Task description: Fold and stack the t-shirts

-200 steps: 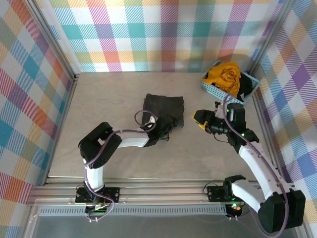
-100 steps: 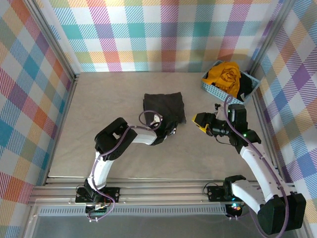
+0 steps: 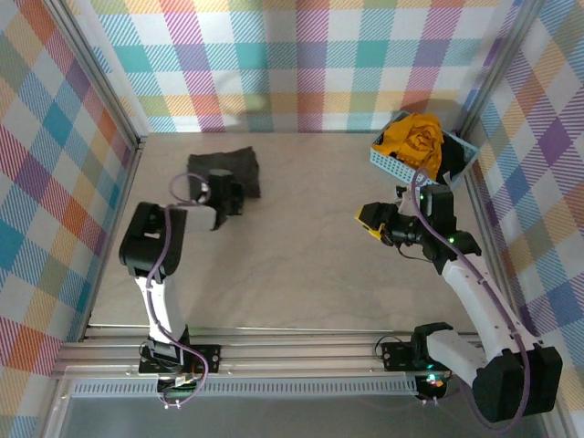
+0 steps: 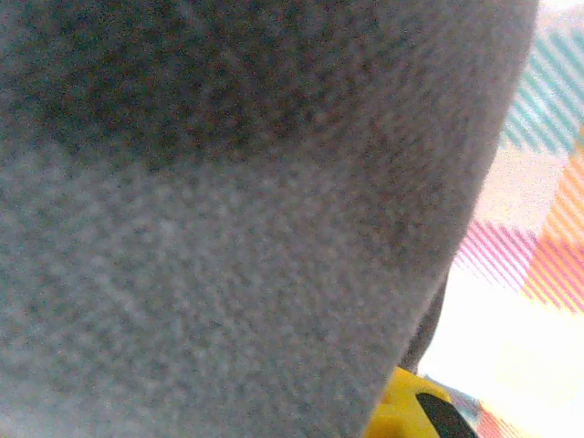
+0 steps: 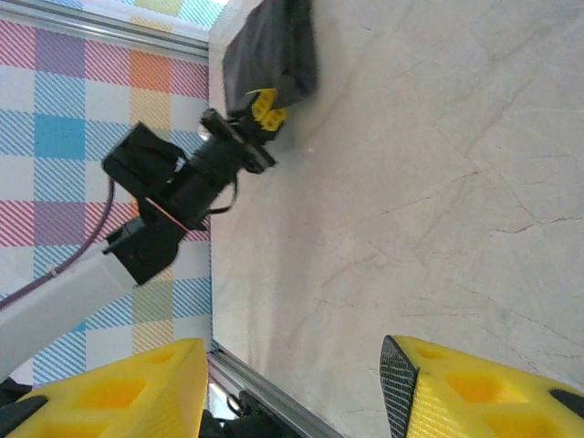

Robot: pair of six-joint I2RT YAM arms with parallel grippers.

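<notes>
My left gripper is to let go of the charcoal t-shirt by the plaid side at the back, in the table corner (image 3: 192, 152) across from the basket.
A folded dark charcoal t-shirt (image 3: 224, 170) is held up above the back left of the table. My left gripper (image 3: 234, 194) sits at its near right edge, shut on the cloth. In the right wrist view, that gripper (image 5: 265, 108) bites the shirt's (image 5: 270, 46) edge with its yellow fingers. In the left wrist view, dark cloth (image 4: 228, 228) covers the lens, with one yellow fingertip (image 4: 406, 415) showing low right. My right gripper (image 3: 368, 219) hovers open over bare table at mid right, its jaws (image 5: 292, 392) partly apart and empty. A mustard-yellow t-shirt (image 3: 412, 137) is heaped in the basket.
The light blue lattice basket (image 3: 391, 164) stands in the back right corner, with another dark garment (image 3: 452, 162) beside the yellow one. Plaid walls enclose the grey table (image 3: 301, 265) on three sides. An aluminium rail runs along the near edge.
My left gripper has carried the folded dark t-shirt from the table's centre to the back left. The right gripper has stayed almost where it was.
</notes>
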